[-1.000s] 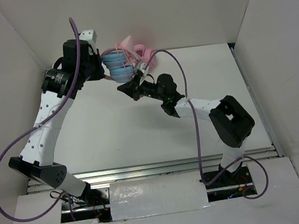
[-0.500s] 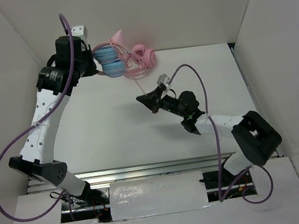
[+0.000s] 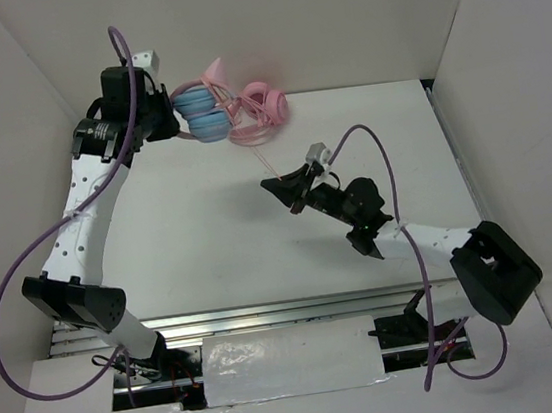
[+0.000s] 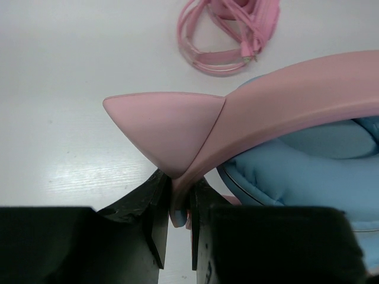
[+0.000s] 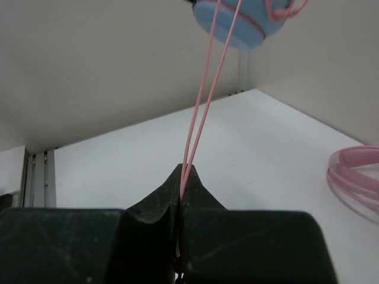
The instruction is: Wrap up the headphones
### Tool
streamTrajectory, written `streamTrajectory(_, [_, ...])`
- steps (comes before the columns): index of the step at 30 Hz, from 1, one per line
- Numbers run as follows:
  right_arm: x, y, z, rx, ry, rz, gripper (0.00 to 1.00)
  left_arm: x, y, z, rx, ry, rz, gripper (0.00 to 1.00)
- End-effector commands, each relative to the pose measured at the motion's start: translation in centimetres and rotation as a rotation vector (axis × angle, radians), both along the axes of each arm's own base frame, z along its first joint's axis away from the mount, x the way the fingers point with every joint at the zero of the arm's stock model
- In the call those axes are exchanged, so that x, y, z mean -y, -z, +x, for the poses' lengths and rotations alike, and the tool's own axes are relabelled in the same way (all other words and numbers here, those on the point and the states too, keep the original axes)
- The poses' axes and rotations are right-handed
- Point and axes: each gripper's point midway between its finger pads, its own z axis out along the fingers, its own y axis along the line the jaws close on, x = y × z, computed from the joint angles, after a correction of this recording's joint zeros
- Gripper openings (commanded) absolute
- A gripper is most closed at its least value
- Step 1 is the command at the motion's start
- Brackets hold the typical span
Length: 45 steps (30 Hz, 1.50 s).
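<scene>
My left gripper needs to let go of the light blue-cupped headphones on the bare table [image 3: 261, 209], close beside the tip of my right gripper.
The headphones [image 3: 196, 115] with light blue ear cups and a pink cat-ear headband hang above the table's far left. My left gripper [image 3: 163, 122] is shut on the pink headband [image 4: 284, 100] just below a cat ear [image 4: 163, 124]; a blue cup [image 4: 308, 160] lies to its right. My right gripper [image 3: 275, 182] is shut on the thin pink cable [image 5: 201, 100], which runs as two taut strands up to a blue ear cup [image 5: 234, 21]. In the top view the cable [image 3: 262, 158] stretches between the headphones and the right gripper.
All-pink headphones [image 3: 266, 105] with coiled pink cable lie on the table at the back, to the right of the held pair; they also show in the left wrist view [image 4: 228, 29] and at the right edge of the right wrist view [image 5: 355, 174]. White walls enclose the table on three sides.
My right gripper has pulled back from the headphones toward the table's middle, drawing the cable taut. My left arm has lowered the headphones slightly and shifted them left.
</scene>
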Motion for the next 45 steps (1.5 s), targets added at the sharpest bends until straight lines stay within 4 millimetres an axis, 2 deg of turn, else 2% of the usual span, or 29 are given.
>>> streamTrajectory(1, [-2.2,1.2,-0.1,0.01,-0.08,-0.049,0.0,3.0,-6.9,-0.2,0.213,0.151,-0.184,0.0])
streamTrajectory(2, [-2.9,2.6,0.4,-0.009,-0.093,-0.072,0.0,3.6,-7.2,-0.5,0.217,0.184,-0.194,0.0])
streamTrajectory(5, [-3.1,3.9,1.8,-0.031,-0.092,-0.089,0.0,5.5,-7.7,-2.0,0.224,0.313,-0.229,0.0])
streamTrajectory(7, [-3.1,3.7,2.0,-0.016,-0.121,-0.084,0.0,7.2,-7.4,-3.5,0.218,0.443,-0.227,0.0])
streamTrajectory(9, [-2.1,3.0,3.3,0.001,-0.111,-0.072,0.0,9.3,-6.8,-5.4,0.221,0.601,-0.237,0.0])
streamTrajectory(10, [-2.0,2.9,2.9,0.015,-0.163,-0.088,0.0,10.2,-6.6,-5.9,0.242,0.651,-0.212,0.0])
streamTrajectory(12, [-0.5,2.4,4.3,-0.005,-0.174,-0.105,0.0,11.3,-5.5,-6.9,0.242,0.745,-0.198,0.0])
streamTrajectory(13, [-0.3,3.8,3.6,-0.049,-0.257,-0.16,0.0,12.1,-5.1,-7.4,0.237,0.793,-0.201,0.0])
streamTrajectory(14, [0.9,3.3,4.7,-0.049,-0.266,-0.178,0.0,13.2,-4.4,-7.9,0.237,0.878,-0.188,0.0])
streamTrajectory(15, [1.5,3.6,4.6,-0.061,-0.306,-0.207,0.0,14.6,-3.7,-8.9,0.224,0.945,-0.18,0.0])
streamTrajectory(16, [2.0,5.3,3.3,-0.114,-0.418,-0.265,0.0,15.5,-3.1,-9.3,0.214,0.987,-0.17,0.0])
streamTrajectory(17, [3.0,4.3,4.1,-0.101,-0.437,-0.28,0.0,16.3,-2.1,-9.4,0.211,1.036,-0.144,0.0])
streamTrajectory(18, [3.8,6.1,3.9,-0.166,-0.479,-0.331,0.0,17.4,-1.1,-10.4,0.207,1.111,-0.1,0.0])
streamTrajectory(19, [4.4,6.5,3.8,-0.187,-0.509,-0.354,0.0,17.9,-0.4,-10.7,0.201,1.151,-0.071,0.0])
streamTrajectory(20, [4.6,4.5,4.7,-0.138,-0.514,-0.379,0.0,18.5,0.8,-10.9,0.185,1.189,-0.041,0.0])
streamTrajectory(21, [5.2,4.8,5.3,-0.156,-0.492,-0.421,0.0,18.8,2.2,-10.8,0.162,1.186,0.036,0.0])
streamTrajectory(22, [5.9,7.3,4.5,-0.242,-0.505,-0.495,0.0,18.8,2.9,-10.4,0.152,1.173,0.081,0.0])
streamTrajectory(23, [6.3,6.1,6.4,-0.223,-0.428,-0.563,0.0,18.9,4.3,-9.7,0.127,1.169,0.124,0.0])
streamTrajectory(24, [6.7,6.2,6.8,-0.251,-0.401,-0.604,0.0,18.9,4.9,-9.1,0.123,1.161,0.153,0.0])
streamTrajectory(25, [7.3,7.5,6.3,-0.356,-0.396,-0.637,0.0,18.6,5.5,-8.4,0.108,1.134,0.181,0.0])
streamTrajectory(26, [7.7,6.9,6.9,-0.363,-0.36,-0.656,0.0,18.8,6.3,-7.9,0.093,1.144,0.185,0.0])
streamTrajectory(27, [8.4,7.5,7.4,-0.439,-0.293,-0.679,0.0,18.6,6.9,-7.5,0.095,1.174,0.199,0.0])
streamTrajectory(30, [9.9,8.1,7.5,-0.471,-0.21,-0.722,0.01,18.7,10.2,-7.5,0.03,1.242,0.229,0.0])
streamTrajectory(32, [10.4,8.0,7.3,-0.46,-0.181,-0.73,0.01,18.1,12.9,-5.9,-0.03,1.177,0.315,0.0])
streamTrajectory(35, [10.6,7.9,6.0,-0.412,-0.228,-0.774,0.01,18.2,16.1,-6.1,-0.091,1.236,0.387,0.0])
streamTrajectory(37, [10.9,8.5,5.2,-0.408,-0.257,-0.817,0.01,18.4,17.2,-5.9,-0.123,1.234,0.407,0.0])
streamTrajectory(40, [11.6,9.6,5.4,-0.476,-0.221,-0.844,0.01,17.4,19.4,-5.4,-0.174,1.206,0.484,0.0])
streamTrajectory(41, [11.6,9.6,5.4,-0.489,-0.224,-0.84,0.02,16.3,20.0,-4.6,-0.196,1.153,0.554,0.0])
streamTrajectory(45, [10.7,10.1,6.4,-0.523,-0.195,-0.783,0.02,15.1,22.2,-3.7,-0.265,1.08,0.638,0.0])
